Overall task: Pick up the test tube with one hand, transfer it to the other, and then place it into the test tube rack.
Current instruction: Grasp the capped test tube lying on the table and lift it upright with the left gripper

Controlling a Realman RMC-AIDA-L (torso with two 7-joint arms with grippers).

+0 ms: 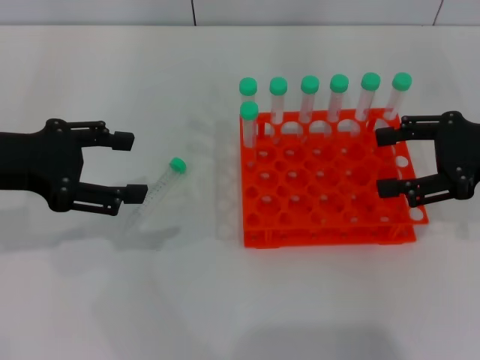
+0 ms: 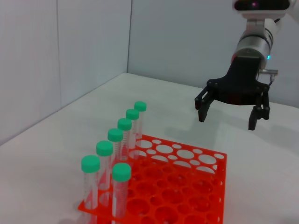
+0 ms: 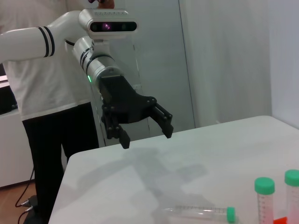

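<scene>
The robot's left gripper will next move to the lower half (image 1: 143, 210) of the lying test tube, away from its green cap, and close there.
The test tube (image 1: 157, 193) lies on the white table with its green cap (image 1: 177, 164) pointing away from me, left of the orange rack (image 1: 330, 238). My left gripper (image 1: 129, 166) is open and empty, just left of the tube, its fingers both to the left of the tube's line but not touching it. My right gripper (image 1: 385, 161) is open and empty over the rack's right edge. The right wrist view shows the left gripper (image 3: 146, 137) above the table and the lying tube (image 3: 196, 213). The left wrist view shows the right gripper (image 2: 227, 120) beyond the rack (image 2: 222, 161).
Several other green-capped tubes (image 1: 309, 101) stand upright along the rack's back row, one more (image 1: 249, 124) in the second row at the left. A person in a white shirt (image 3: 42, 84) stands beyond the table's far edge in the right wrist view.
</scene>
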